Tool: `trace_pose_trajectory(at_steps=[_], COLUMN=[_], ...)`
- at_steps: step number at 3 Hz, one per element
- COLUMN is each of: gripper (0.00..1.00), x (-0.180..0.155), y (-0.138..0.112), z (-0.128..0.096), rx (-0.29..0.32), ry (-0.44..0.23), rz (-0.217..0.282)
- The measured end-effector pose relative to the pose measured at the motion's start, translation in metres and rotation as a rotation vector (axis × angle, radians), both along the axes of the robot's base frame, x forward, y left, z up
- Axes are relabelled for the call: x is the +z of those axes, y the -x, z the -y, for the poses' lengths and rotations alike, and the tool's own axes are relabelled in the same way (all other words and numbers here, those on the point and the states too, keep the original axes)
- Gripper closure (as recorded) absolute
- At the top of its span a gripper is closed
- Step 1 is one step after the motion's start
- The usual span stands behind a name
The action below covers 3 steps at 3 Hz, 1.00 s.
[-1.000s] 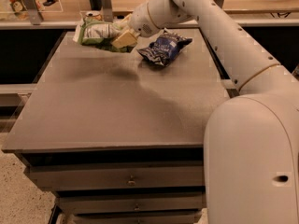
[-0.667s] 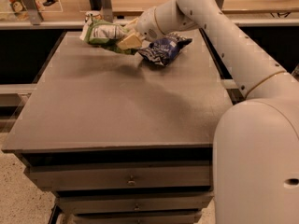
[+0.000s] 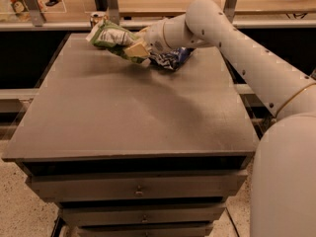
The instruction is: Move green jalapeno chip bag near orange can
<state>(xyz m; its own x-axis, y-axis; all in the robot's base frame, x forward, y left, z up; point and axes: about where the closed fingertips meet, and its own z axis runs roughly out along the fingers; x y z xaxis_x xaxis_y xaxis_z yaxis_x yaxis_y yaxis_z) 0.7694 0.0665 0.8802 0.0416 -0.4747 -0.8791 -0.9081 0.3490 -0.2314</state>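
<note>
Next, my gripper sets the green jalapeno chip bag, now held tilted above the table, down on the grey table (image 3: 113, 41), in the spot that is just in front of the orange can.
The green jalapeno chip bag (image 3: 112, 38) is held above the far left part of the grey table (image 3: 133, 107), tilted with its white end seal to the left. My gripper (image 3: 137, 51) is shut on the bag's right end. The orange can (image 3: 97, 19) stands upright at the table's far edge, just behind the bag's left end; only its silver top and upper side show.
A dark blue chip bag (image 3: 170, 58) lies on the table right of the gripper, partly behind my arm (image 3: 237, 48). A shelf rail with posts (image 3: 111, 1) runs behind the table. Drawers (image 3: 138, 189) sit under the tabletop.
My gripper has carried the green bag slightly lower, toward the table.
</note>
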Motion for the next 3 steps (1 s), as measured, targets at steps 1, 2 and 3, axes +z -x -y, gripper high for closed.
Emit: trace_pose_trajectory(at_steps=[1, 2, 3], gripper=[1.0, 1.0, 1.0], x=[-0.007, -0.011, -0.012], y=[-0.004, -0.012, -0.02], z=[-0.011, -0.012, -0.009], rx=[-0.088, -0.174, -0.242], ry=[-0.006, -0.017, -0.027], rz=[0.011, 0.032, 0.054])
